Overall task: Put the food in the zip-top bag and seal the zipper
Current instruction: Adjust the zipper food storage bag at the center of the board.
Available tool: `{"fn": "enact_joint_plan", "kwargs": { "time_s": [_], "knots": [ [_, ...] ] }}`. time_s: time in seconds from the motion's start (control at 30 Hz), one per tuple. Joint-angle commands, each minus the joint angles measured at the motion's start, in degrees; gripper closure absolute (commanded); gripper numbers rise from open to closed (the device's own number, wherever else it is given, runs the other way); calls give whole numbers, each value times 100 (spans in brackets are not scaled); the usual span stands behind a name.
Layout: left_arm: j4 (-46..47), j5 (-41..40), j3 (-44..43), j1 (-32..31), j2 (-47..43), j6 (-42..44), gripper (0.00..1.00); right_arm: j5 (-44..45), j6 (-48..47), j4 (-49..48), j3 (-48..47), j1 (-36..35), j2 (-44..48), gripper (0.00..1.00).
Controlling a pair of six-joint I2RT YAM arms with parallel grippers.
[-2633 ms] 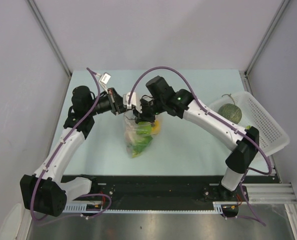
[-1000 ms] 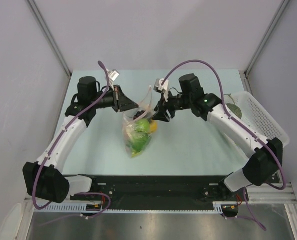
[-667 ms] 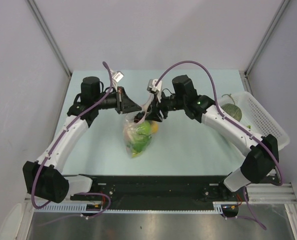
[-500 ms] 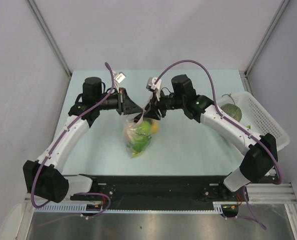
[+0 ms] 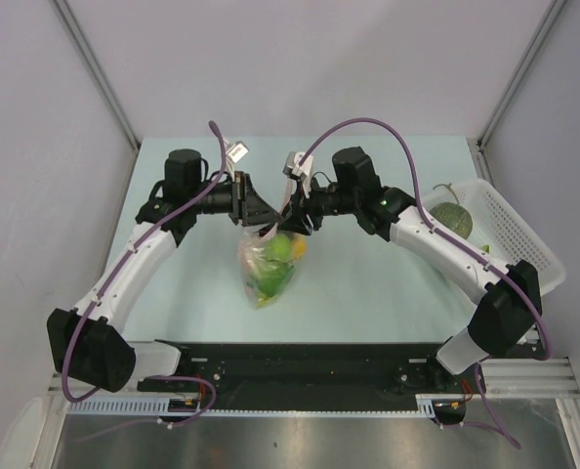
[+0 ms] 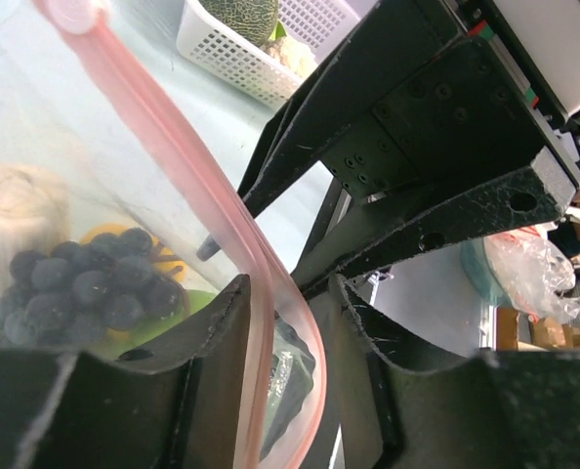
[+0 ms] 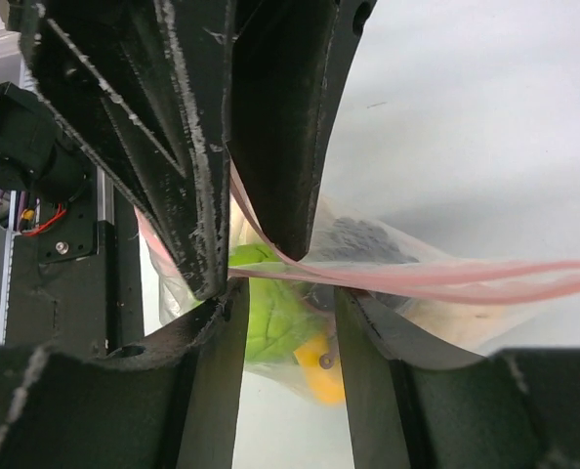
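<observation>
My right gripper is at the zipper's middle, crowding my left gripper, so it needs to back off and pinch the zipper's slider end [image 6: 76, 13] to pull the bag's opening straight before sealing.
The zip-top bag [image 5: 263, 274] lies on the table's middle with the food inside. I see green fruit [image 5: 277, 250], an orange piece [image 5: 299, 250], the grape bunch [image 6: 85, 283] and a pale piece [image 6: 17, 200]. My left gripper [image 5: 269, 216] and right gripper [image 5: 292, 221] meet tip to tip over the bag's raised mouth. In the left wrist view my left gripper [image 6: 288, 293] is open, and the pink zipper [image 6: 173, 147] runs between its fingers along the left one. In the right wrist view my right gripper [image 7: 288, 298] is open, and the zipper [image 7: 466, 276] crosses at its fingertips.
A white latticed basket [image 5: 526, 244] stands at the right edge with a netted melon [image 5: 450, 220] in it. It also shows in the left wrist view [image 6: 261, 68]. Grey walls enclose the table on three sides.
Both grippers have moved toward each other from either side of the bag's mouth and now nearly touch over it. The bag has stayed in place.
</observation>
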State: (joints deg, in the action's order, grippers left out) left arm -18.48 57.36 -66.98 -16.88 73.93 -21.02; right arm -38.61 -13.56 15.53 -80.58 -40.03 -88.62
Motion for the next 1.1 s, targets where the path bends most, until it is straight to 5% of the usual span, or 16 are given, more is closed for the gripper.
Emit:
{"fn": "enact_joint_plan", "kwargs": {
  "time_s": [0.0,0.17,0.3,0.4,0.63,0.77,0.9,1.07],
  "knots": [
    [-129,240,-201,-166,51,150,56,29,64,-507,-64,-84,-24,56],
    [-304,12,-201,-192,174,203,60,-41,56,-542,-64,-101,2,55],
    [-797,-575,-429,-192,341,649,93,-68,-41,-428,-64,-110,90,54],
    [-1034,-761,-544,-192,394,923,100,-59,-129,-287,-46,-40,196,53],
    [-1500,-342,-834,-192,333,1740,100,-384,3,-42,-2,828,468,39],
    [-2062,360,-949,-192,236,2644,100,-507,-944,862,-2,1207,600,9],
    [-2431,1047,-861,-192,60,3348,100,-735,-1762,1479,129,1471,635,4],
    [-4187,1488,-1325,-192,323,5093,100,-946,-2194,979,253,1560,697,4]
  ]
}}
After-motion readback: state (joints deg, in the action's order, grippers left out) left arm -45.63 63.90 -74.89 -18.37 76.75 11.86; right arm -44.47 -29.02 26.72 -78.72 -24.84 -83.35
